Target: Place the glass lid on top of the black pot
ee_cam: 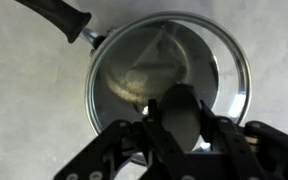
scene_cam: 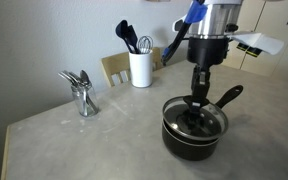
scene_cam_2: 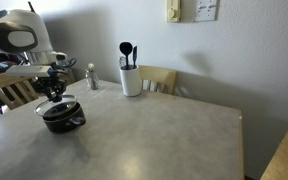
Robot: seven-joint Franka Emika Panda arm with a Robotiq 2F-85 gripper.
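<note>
The robot's gripper should release the glass lid flat on the black pot's rim [scene_cam: 195,127] [ee_cam: 162,82], with the knob over the middle.
The black pot [scene_cam: 189,138] stands on the grey table near the front, its long handle [scene_cam: 229,97] pointing back right. The glass lid [scene_cam: 196,120] hangs slightly tilted just above the pot's rim. In the wrist view its metal rim [ee_cam: 242,60] rings the dark inside of the pot, and the pot handle [ee_cam: 59,15] runs to the top left. My gripper [scene_cam: 200,100] comes straight down onto the lid's centre, and its fingers are shut on the dark knob [ee_cam: 184,118]. The pot [scene_cam_2: 62,120] and gripper [scene_cam_2: 54,98] also show in both exterior views.
A white utensil holder [scene_cam: 140,68] with black utensils stands at the back of the table by the wall [scene_cam_2: 131,80]. A jar of metal spoons [scene_cam: 82,92] is further along the table. A wooden chair [scene_cam_2: 160,78] is behind the table.
</note>
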